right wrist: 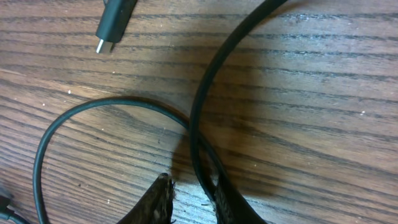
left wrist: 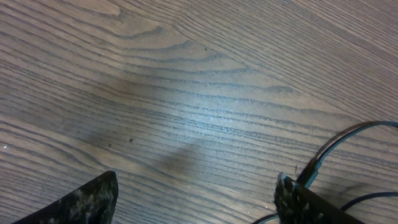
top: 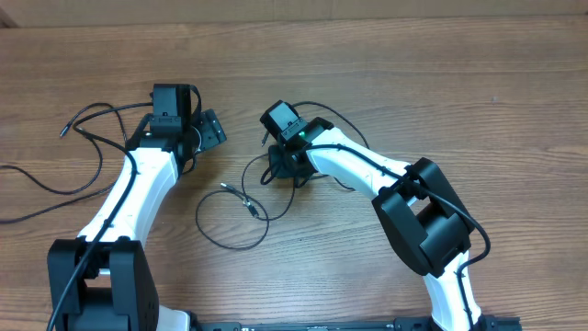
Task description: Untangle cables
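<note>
The thinner loop runs beside the black cable at the fingertips of the robot's right gripper, so that gripper should open and pinch the black cable alone [right wrist: 198,159] before pulling it away.
Several thin black cables lie on the wooden table. One loop [top: 230,225] sits in the middle with silver plug tips [top: 237,195]. Another cable [top: 92,119] trails off at the far left. My right gripper [top: 280,170] is down on the tangle's right side. In the right wrist view my right gripper [right wrist: 193,186] has its jaws drawn in on a black cable [right wrist: 200,106], which runs between them against the right finger [right wrist: 227,202]. A thinner loop [right wrist: 68,115] and a plug tip [right wrist: 106,42] lie beside it. My left gripper [top: 209,129] [left wrist: 196,190] is open over bare wood.
A dark cord [left wrist: 339,137] passes by the left gripper's right finger [left wrist: 298,199]; whether it is a cable or arm wiring is unclear. Another cable arcs behind the right arm [top: 344,119]. Both white arms reach in from the front edge.
</note>
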Motion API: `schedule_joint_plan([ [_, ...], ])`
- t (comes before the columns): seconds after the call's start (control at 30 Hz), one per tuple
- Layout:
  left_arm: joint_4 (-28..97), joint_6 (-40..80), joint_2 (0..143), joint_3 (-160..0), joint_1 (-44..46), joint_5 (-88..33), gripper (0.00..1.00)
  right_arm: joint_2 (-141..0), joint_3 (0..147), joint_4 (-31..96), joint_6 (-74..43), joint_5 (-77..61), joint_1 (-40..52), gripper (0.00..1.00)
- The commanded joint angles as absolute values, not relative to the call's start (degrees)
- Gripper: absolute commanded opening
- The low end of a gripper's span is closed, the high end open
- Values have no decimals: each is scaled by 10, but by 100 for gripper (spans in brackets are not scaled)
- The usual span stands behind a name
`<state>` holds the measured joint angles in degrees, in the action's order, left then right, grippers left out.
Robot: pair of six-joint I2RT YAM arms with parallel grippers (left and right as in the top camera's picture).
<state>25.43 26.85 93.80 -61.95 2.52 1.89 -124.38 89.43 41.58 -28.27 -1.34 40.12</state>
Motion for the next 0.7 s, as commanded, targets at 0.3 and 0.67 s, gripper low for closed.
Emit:
schedule_joint_plan([
  [0.3, 252, 273, 945, -620, 27, 14, 80, -1244, 863, 410, -281, -40, 406, 29],
  [0.67, 252, 273, 945, -620, 27, 14, 80, -1244, 862, 379, -95, 21, 435, 44],
])
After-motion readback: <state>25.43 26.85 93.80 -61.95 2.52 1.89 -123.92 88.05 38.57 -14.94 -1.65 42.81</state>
